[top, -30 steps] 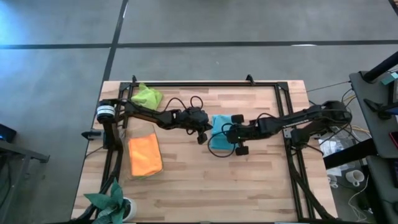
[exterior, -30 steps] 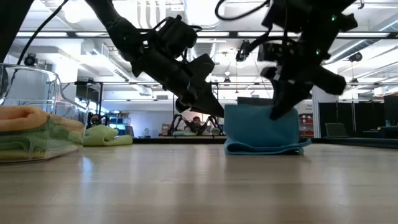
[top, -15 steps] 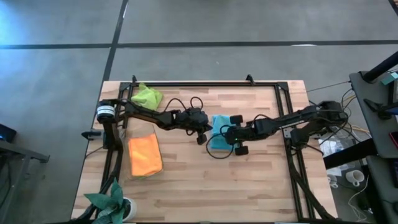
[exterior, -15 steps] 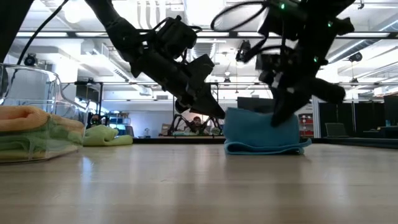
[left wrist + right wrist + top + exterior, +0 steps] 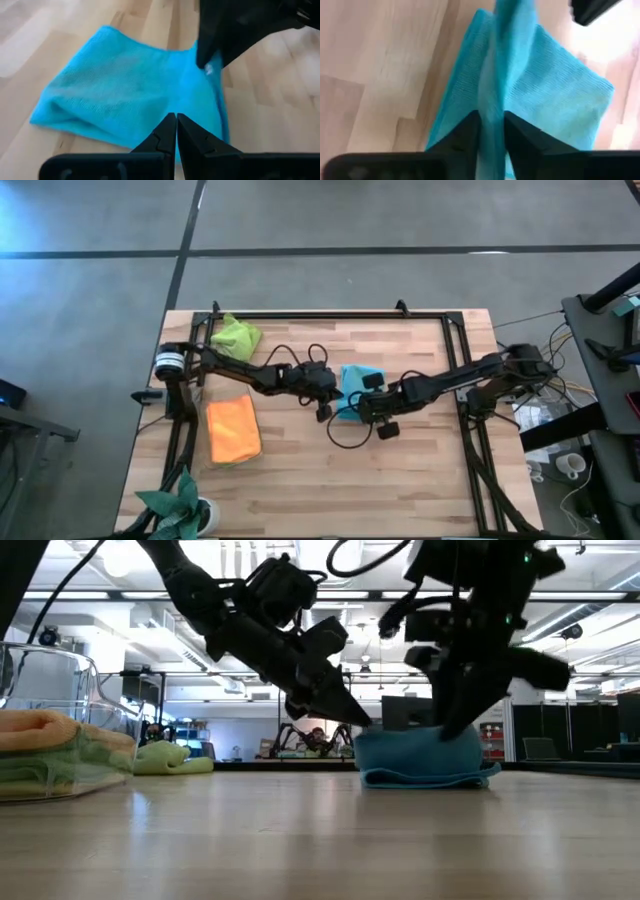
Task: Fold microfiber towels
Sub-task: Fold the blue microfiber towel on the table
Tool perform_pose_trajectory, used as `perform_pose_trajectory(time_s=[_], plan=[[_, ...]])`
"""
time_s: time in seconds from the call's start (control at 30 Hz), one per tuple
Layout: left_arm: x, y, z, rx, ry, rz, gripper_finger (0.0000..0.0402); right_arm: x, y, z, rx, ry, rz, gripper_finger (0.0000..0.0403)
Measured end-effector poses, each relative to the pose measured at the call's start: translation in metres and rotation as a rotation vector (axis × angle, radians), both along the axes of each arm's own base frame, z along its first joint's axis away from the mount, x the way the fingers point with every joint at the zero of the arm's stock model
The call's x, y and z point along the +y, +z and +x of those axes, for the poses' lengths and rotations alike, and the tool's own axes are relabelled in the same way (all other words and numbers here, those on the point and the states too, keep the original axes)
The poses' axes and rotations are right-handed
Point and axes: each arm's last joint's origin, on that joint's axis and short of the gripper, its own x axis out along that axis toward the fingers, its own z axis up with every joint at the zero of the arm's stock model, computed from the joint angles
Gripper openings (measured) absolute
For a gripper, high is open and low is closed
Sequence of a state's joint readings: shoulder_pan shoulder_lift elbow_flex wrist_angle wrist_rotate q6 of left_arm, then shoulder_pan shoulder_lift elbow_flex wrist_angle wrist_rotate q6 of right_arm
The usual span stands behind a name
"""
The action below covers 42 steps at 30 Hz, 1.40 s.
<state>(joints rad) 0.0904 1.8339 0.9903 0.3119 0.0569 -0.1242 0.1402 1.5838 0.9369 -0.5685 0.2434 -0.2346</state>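
Note:
A raised fold in my right gripper is bunching up the light blue towel, so next I let go of that fold, take the towel's near corner (image 5: 487,774) and spread the layer flat.
The light blue towel (image 5: 358,378) lies partly folded at the table's middle, its lower layers flat on the wood (image 5: 425,778). My left gripper (image 5: 329,396) is shut at the towel's left side. My right gripper (image 5: 364,402) is shut on the towel's near part. The lime green towel (image 5: 236,335) lies bunched at the far left. An orange towel (image 5: 232,430) lies folded at the left, over a green one (image 5: 60,765) in the low view. My left gripper is by the towel's upper layer at its left edge (image 5: 172,107), with no cloth between its shut fingertips, slanting down from the table's left. That edge is raised above the flat layers (image 5: 365,730). My right gripper pinches a raised fold of the towel (image 5: 492,100) between its two fingers, coming slanting down from the right. The fold stands up from the rest of the towel, which lies on the table.
A clear container (image 5: 95,690) holds the folded towels at the left. A green plant (image 5: 180,505) stands at the near left corner. A black frame (image 5: 330,313) runs round the table. Bare wood lies along the near side (image 5: 330,490).
Both grippers have gone down and a little toward the table's near edge, my right one also toward the left. The held upper part of the light blue towel has come down with them; the lower layers have stayed flat on the table.

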Motion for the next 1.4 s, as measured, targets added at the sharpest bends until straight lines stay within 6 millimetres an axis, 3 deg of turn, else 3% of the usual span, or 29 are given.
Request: perform_pose_trajectory(time_s=[0.1,0.3,0.43,0.73,0.83,1.1,1.2,1.4], plan=[[-0.003,-0.001,0.003,-0.027,-0.01,0.001,0.0,-0.001,0.009,-0.003,0.049,-0.023,0.004,0.011],[-0.012,-0.015,0.008,-0.029,-0.034,0.0,0.0,-0.002,0.007,-0.005,0.035,-0.105,0.012,0.0112],[-0.017,-0.024,0.009,-0.009,-0.042,-0.008,0.0,-0.001,-0.007,-0.008,0.069,-0.131,0.03,0.0098],[-0.017,-0.024,0.01,-0.009,-0.043,-0.008,0.0,0.0,-0.032,-0.004,0.175,-0.102,0.008,0.0038],[-0.017,-0.023,0.01,-0.011,-0.043,-0.007,0.0,-0.001,-0.025,-0.002,0.161,-0.09,-0.06,0.0014],[-0.015,-0.021,0.011,-0.022,-0.035,-0.004,0.0,-0.011,0.016,-0.007,0.131,-0.147,-0.434,0.001],[-0.015,-0.02,0.011,-0.028,-0.034,-0.003,0.0,-0.01,0.015,-0.008,0.126,-0.137,-0.381,0.001],[-0.014,-0.019,0.012,-0.031,-0.036,0.004,0.0,0.003,-0.018,-0.006,0.163,-0.078,-0.137,0.001]])
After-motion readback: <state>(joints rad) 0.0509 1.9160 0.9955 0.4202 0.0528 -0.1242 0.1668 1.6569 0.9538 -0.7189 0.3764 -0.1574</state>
